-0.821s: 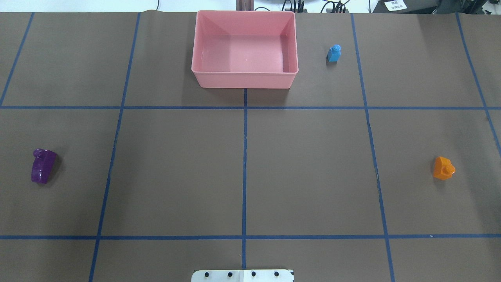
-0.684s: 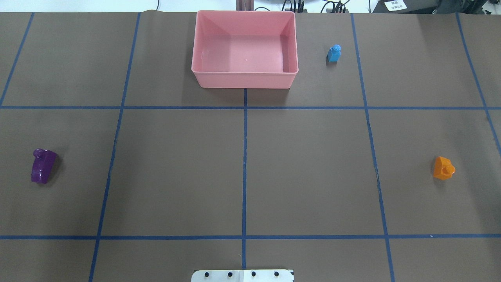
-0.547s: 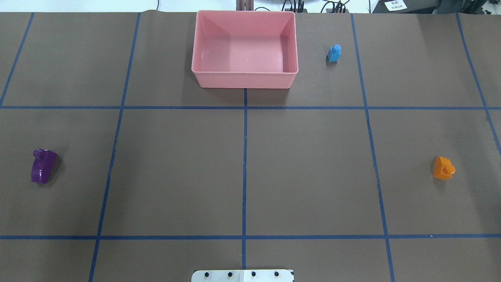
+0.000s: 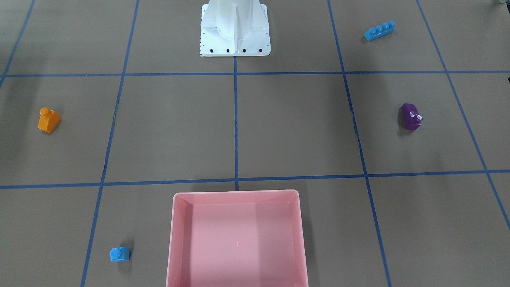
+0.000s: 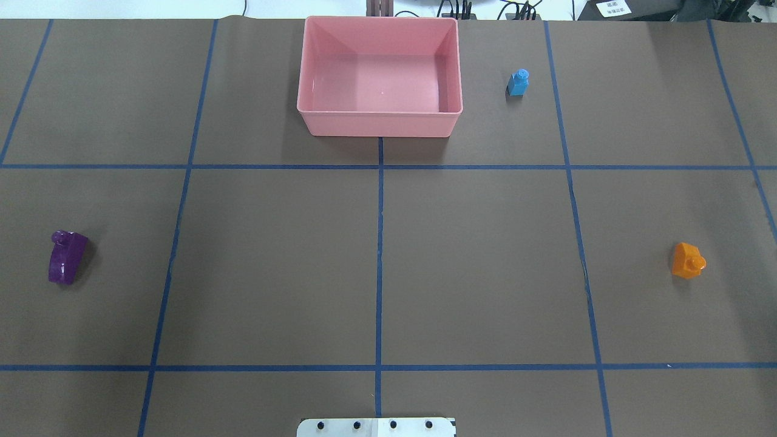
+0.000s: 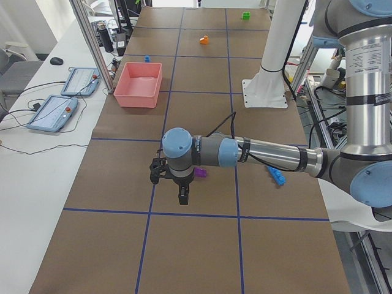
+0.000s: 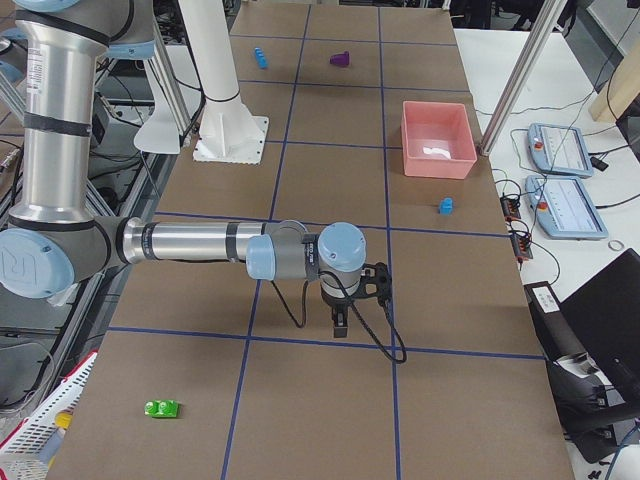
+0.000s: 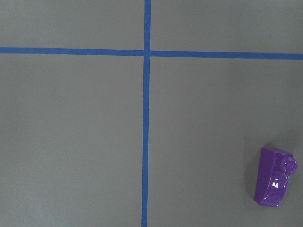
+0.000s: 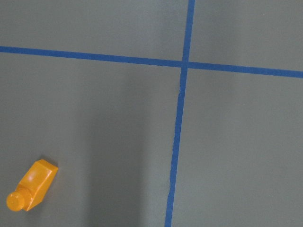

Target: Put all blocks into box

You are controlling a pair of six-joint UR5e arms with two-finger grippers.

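Note:
The robot's right gripper should close on the body of the orange block (image 4: 50,118) (image 9: 31,188), next to the block's round knob.
The pink box (image 5: 376,124) stands empty at the table's far middle. The tiny blue block (image 5: 518,82) stands to its right. The orange block (image 5: 688,261) lies far right and also shows in the right wrist view (image 9: 29,186). The purple block (image 5: 67,257) lies far left and also shows in the left wrist view (image 8: 275,176). The long blue block (image 4: 379,31) lies near the robot base. The green block (image 7: 161,408) lies at the table's right end. My left gripper (image 6: 182,197) hangs beside the purple block. My right gripper (image 7: 340,322) hangs above the table. I cannot tell whether either is open.
The white robot base (image 4: 235,32) stands at the table's near middle. Blue tape lines divide the brown table cover into squares. Two tablets (image 6: 61,113) lie on a side bench behind the box. A white basket (image 7: 40,440) sits off the table's right end.

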